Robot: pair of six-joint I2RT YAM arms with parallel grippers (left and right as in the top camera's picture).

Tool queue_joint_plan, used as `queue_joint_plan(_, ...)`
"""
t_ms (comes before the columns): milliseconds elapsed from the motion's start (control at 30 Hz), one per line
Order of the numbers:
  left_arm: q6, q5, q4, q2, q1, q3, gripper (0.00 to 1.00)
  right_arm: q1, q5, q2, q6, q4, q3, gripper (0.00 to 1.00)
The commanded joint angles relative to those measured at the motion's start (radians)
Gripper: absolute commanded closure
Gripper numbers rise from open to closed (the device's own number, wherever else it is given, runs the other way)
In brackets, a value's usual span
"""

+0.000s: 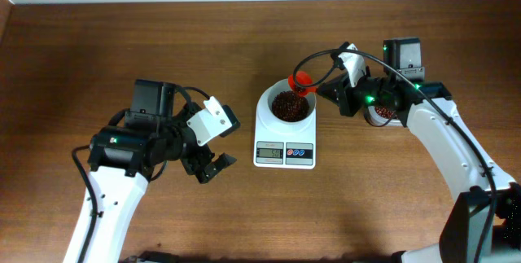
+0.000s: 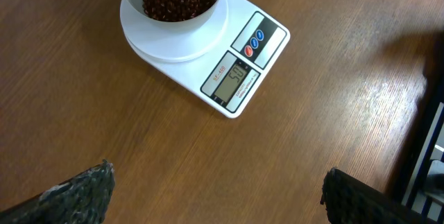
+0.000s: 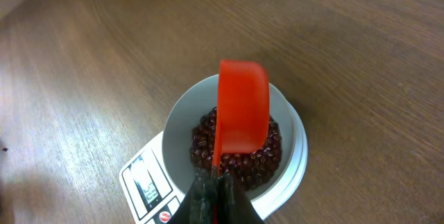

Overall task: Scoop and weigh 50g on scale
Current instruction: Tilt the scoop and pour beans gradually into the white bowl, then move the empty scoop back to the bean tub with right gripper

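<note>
I need to use my right gripper to set the red scoop down on the bare wood (image 1: 369,200) that is in front of the clear tub of beans.
The white scale (image 1: 284,154) sits mid-table with a white bowl (image 1: 269,98) of red-brown beans (image 1: 290,106) on its platform. My right gripper (image 1: 327,89) is shut on the handle of a red scoop (image 1: 302,81), which hangs tilted over the bowl's right rim. In the right wrist view the scoop (image 3: 243,116) is on its side above the beans (image 3: 267,158), with the gripper (image 3: 216,182) closed on its thin handle. My left gripper (image 1: 213,164) stands wide open left of the scale, holding nothing. Its fingertips (image 2: 80,195) frame bare wood, and the scale (image 2: 239,78) lies ahead.
A clear tub of beans (image 1: 383,114) stands right of the scale, mostly hidden under my right arm. Brown wooden tabletop surrounds everything, and the table's back edge meets a pale wall at the top of the overhead view.
</note>
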Motion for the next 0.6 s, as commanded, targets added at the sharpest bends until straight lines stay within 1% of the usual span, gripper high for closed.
queue_joint_plan(0,0.006,0.003,0.001,-0.011,0.005,0.019,0.01,0.004,-0.062,-0.02,-0.045,-0.001,0.007,0.96)
queue_joint_plan(167,0.006,0.003,0.001,-0.011,0.005,0.019,0.01,0.004,-0.052,-0.02,-0.039,-0.002,0.007,0.96)
queue_joint_plan(300,0.006,0.003,0.001,-0.011,0.005,0.019,0.01,0.004,-0.052,-0.02,0.04,0.0,0.007,0.96)
queue_joint_plan(333,0.006,0.003,0.001,-0.011,0.005,0.019,0.01,0.004,-0.053,-0.02,0.079,0.0,0.007,0.96)
queue_joint_plan(367,0.006,0.003,0.001,-0.011,0.005,0.019,0.01,0.003,-0.068,-0.02,0.098,0.0,0.007,0.96)
queue_joint_plan(433,0.006,0.003,0.001,-0.011,0.005,0.019,0.01,-0.005,-0.159,-0.021,0.106,0.008,0.008,0.96)
queue_joint_plan(467,0.006,0.003,0.001,-0.011,0.005,0.019,0.01,-0.015,-0.176,-0.021,0.15,0.015,0.01,0.96)
queue_joint_plan(533,0.006,0.003,0.001,-0.011,0.005,0.019,0.01,-0.066,-0.224,-0.021,0.226,0.018,0.01,0.96)
queue_joint_plan(567,0.006,0.003,0.001,-0.011,0.005,0.019,0.01,-0.092,-0.27,-0.021,0.225,0.019,0.01,0.96)
